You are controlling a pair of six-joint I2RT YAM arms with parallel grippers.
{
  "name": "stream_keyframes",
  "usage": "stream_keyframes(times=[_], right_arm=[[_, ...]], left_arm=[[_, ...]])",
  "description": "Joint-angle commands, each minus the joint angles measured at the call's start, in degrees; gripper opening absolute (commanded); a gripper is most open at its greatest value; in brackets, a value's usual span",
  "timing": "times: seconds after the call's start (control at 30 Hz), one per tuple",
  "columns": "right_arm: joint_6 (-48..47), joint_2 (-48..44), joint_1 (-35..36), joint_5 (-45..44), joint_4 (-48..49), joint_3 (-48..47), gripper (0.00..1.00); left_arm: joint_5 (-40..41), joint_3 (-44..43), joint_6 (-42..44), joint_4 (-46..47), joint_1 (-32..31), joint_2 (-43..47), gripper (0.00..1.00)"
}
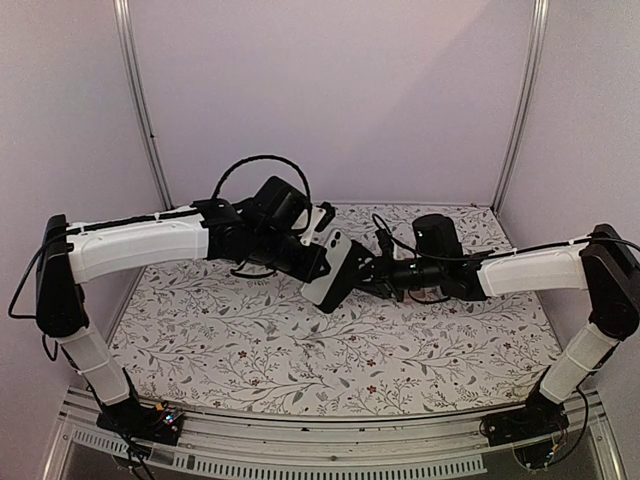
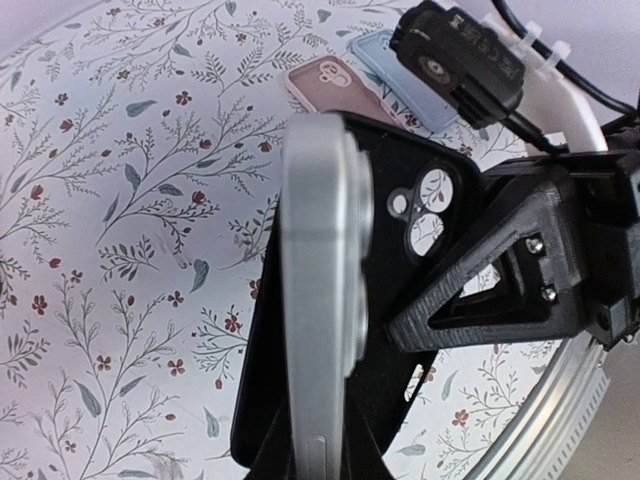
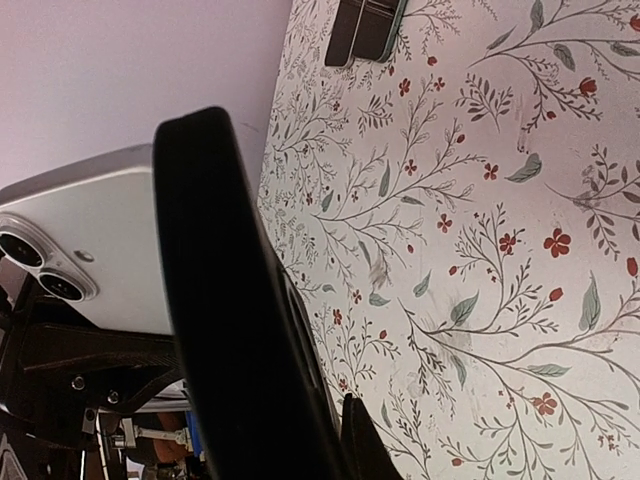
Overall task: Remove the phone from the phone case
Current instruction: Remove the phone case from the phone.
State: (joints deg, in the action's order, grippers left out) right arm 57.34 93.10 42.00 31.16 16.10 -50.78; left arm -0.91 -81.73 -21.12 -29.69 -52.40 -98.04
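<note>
Next, I release the black phone case with my right gripper on the floral tablecloth [image 1: 371,283] beside the pink case, opposite the pale blue case. The black case is now in mid-air over the table.
Both arms meet in mid-air over the middle of the table. My left gripper [image 1: 312,262] [image 2: 320,440] is shut on the silver phone [image 1: 335,265] [image 2: 315,260], which I see edge-on. My right gripper [image 1: 368,272] [image 3: 320,440] is shut on the black phone case [image 2: 400,160] [image 3: 215,260]. The case stands just behind the phone, its top tilted away. The tablecloth shows through its camera cutout. In the right wrist view the phone's back and lenses [image 3: 110,240] show to the left of the case.
A pink case [image 2: 325,85] and a pale blue case [image 2: 390,60] lie flat on the floral tablecloth [image 1: 250,340] on the right, under my right arm. A dark green-edged phone or case [image 3: 365,25] lies farther off. The walls stand close on three sides.
</note>
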Motion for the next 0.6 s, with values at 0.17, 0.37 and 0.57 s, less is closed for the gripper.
stream_keyframes(times=[0.17,0.37,0.57], right_arm=[[-9.79,-1.89,-5.18,3.77,-11.99,-4.06,0.0],[-17.86,-0.05,-9.36,6.35,-23.06,-8.83,0.0],[-28.75,7.27,-11.74,7.53,-38.5,-21.02,0.0]], left_arm=[[0.78,3.97,-1.55,4.27,2.78,8.65,0.0],[-2.88,7.75,-1.82,6.67,4.51,13.14,0.0],[-4.61,12.54,-1.61,8.33,5.53,18.01,0.0]])
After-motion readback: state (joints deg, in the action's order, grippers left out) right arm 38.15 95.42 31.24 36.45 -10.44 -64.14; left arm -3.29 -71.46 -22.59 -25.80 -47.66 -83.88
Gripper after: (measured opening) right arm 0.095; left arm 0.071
